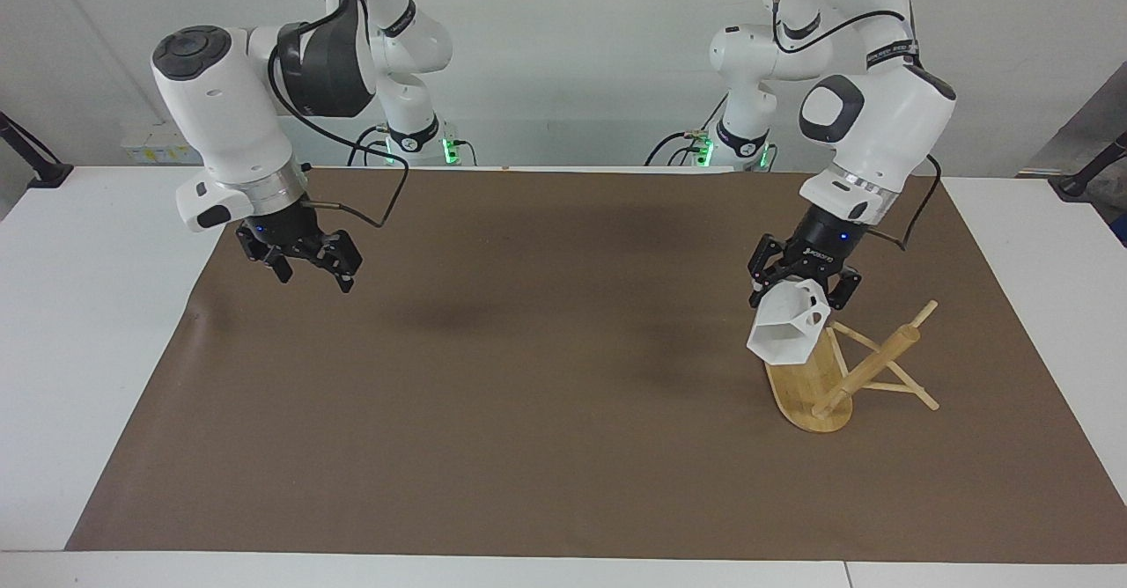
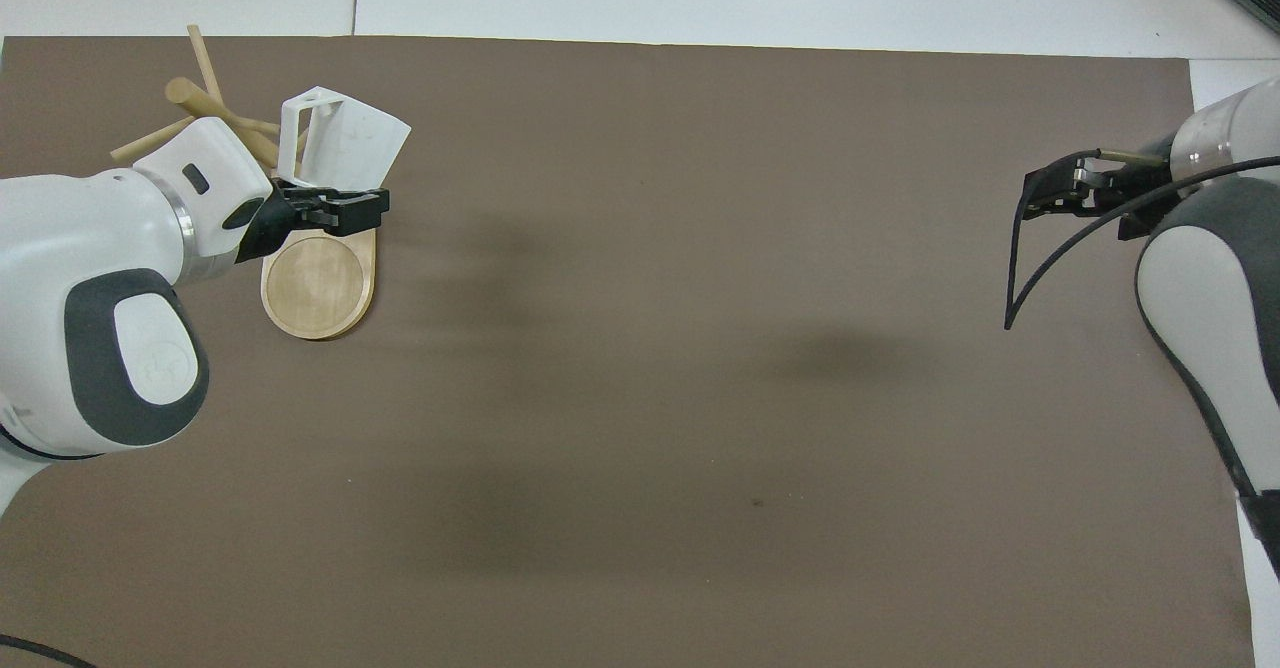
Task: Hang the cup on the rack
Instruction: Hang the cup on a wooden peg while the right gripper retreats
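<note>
My left gripper needs to let go of the white faceted cup on the thin peg reaching out over the rack's oval base (image 2: 290, 144).
The white faceted cup (image 1: 782, 334) hangs in my left gripper (image 1: 803, 293), which is shut on its handle end. The cup is tilted, mouth down and away from the robots, over the oval base of the bamboo rack (image 1: 806, 399). The handle's angular opening sits close to the rack's thin pegs. In the overhead view the cup (image 2: 345, 143) is beside the rack's post (image 2: 200, 103) and over the base (image 2: 315, 283), with the left gripper (image 2: 330, 200) on it. My right gripper (image 1: 304, 264) is open and empty, up over the mat at the right arm's end, and also shows in the overhead view (image 2: 1062, 188).
A brown mat (image 1: 546, 412) covers most of the white table (image 1: 88, 306). The rack stands on the mat toward the left arm's end. Black cables loop from both wrists.
</note>
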Controlling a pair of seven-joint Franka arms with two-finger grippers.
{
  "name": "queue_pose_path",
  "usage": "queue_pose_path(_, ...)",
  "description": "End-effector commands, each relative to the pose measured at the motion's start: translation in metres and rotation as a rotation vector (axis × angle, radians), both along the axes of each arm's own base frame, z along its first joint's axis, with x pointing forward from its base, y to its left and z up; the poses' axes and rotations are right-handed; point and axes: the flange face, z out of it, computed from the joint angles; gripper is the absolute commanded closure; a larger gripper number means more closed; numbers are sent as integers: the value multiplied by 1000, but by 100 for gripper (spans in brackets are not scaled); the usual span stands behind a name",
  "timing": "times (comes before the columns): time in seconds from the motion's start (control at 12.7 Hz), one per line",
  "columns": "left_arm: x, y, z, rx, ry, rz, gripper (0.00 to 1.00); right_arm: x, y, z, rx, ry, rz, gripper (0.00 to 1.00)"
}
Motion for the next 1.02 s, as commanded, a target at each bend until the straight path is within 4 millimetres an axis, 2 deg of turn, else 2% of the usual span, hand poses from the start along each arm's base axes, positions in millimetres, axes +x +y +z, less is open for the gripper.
queue_pose_path(0.0, 8, 1, -3, 12, -12, 22, 100, -9, -1, 24, -19, 20, 17, 0)
queue_pose_path(0.31, 12, 12, -6, 13, -15, 43, 100, -18, -8, 53, -6, 63, 4, 0)
queue_pose_path(0.55, 14, 24, -6, 12, -16, 65, 100, -26, -12, 83, -20, 76, -2, 0)
queue_pose_path(0.79, 16, 35, -7, -9, 5, 128, 100, -32, -22, 89, -22, 79, -21, 0)
queue_pose_path(0.94, 17, 36, -11, -22, 23, 160, 100, -33, -46, 90, -18, 72, -60, 0)
